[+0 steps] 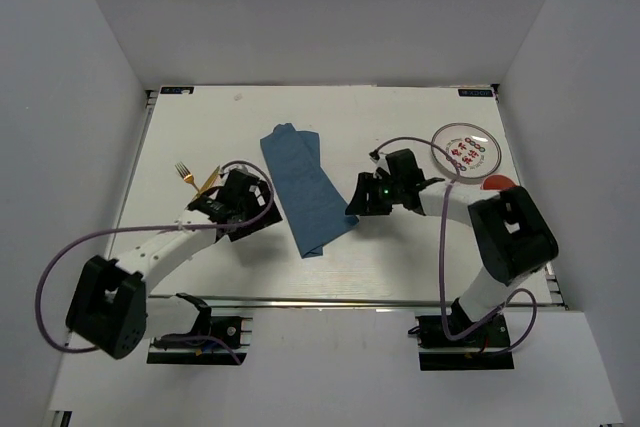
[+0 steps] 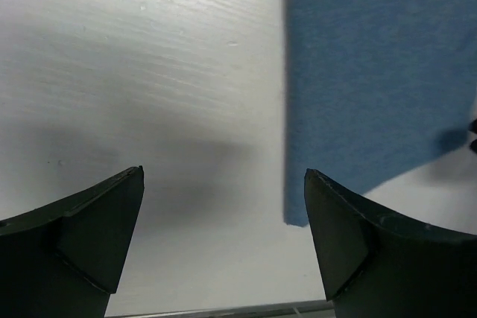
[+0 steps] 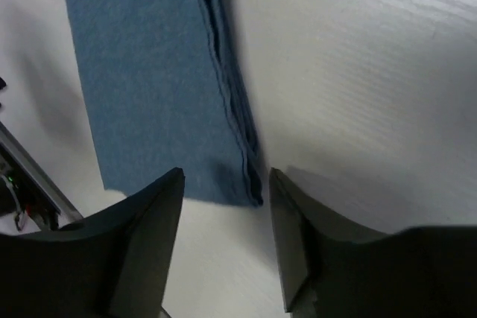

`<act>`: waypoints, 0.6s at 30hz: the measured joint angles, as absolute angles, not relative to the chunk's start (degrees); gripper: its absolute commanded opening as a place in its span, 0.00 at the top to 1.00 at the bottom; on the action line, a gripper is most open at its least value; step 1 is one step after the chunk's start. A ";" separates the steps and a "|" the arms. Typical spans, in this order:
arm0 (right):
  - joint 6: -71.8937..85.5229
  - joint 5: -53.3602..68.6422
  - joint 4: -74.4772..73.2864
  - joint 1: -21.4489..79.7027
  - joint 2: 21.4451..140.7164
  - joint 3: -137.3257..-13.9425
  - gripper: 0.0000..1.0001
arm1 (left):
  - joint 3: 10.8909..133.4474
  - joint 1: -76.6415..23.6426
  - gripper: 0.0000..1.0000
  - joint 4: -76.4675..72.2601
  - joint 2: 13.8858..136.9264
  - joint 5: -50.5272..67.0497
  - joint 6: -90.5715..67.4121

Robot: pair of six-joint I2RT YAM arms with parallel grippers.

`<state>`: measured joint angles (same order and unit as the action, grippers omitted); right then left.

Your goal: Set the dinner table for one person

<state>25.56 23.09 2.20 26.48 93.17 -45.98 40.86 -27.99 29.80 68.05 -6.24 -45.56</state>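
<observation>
Next, I close my left gripper on the blue cloth's long edge (image 1: 297,241) (image 2: 289,191) on the gold fork's side, near the near corner by the metal rail.
A folded blue cloth (image 1: 303,187) lies slantwise in the middle of the white dinner table (image 1: 200,117). A gold fork (image 1: 184,173) and a gold knife (image 1: 208,183) lie at the left, partly hidden by my left arm. A clear plate with red print (image 1: 466,152) sits at the far right. My left gripper (image 1: 262,209) is open and empty, just left of the cloth's near end (image 2: 373,72). My right gripper (image 1: 352,209) is open and empty, right over the cloth's near right corner (image 3: 250,195).
A red round thing (image 1: 497,184) shows beside the plate, partly behind my right arm. A metal rail (image 1: 330,301) runs along the table's near edge. White walls close in the table on three sides.
</observation>
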 measured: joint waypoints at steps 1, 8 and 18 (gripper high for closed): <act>25.61 23.11 2.52 26.87 95.04 -47.05 0.55 | 40.93 -28.01 0.02 29.32 70.52 -6.15 -45.80; 27.03 19.99 1.45 27.83 99.48 -49.82 1.00 | 44.40 -28.62 0.03 24.10 85.06 -3.46 -45.63; 26.20 2.00 -9.91 23.09 82.19 -52.14 1.00 | 65.98 -35.11 0.05 8.60 108.47 9.26 -43.79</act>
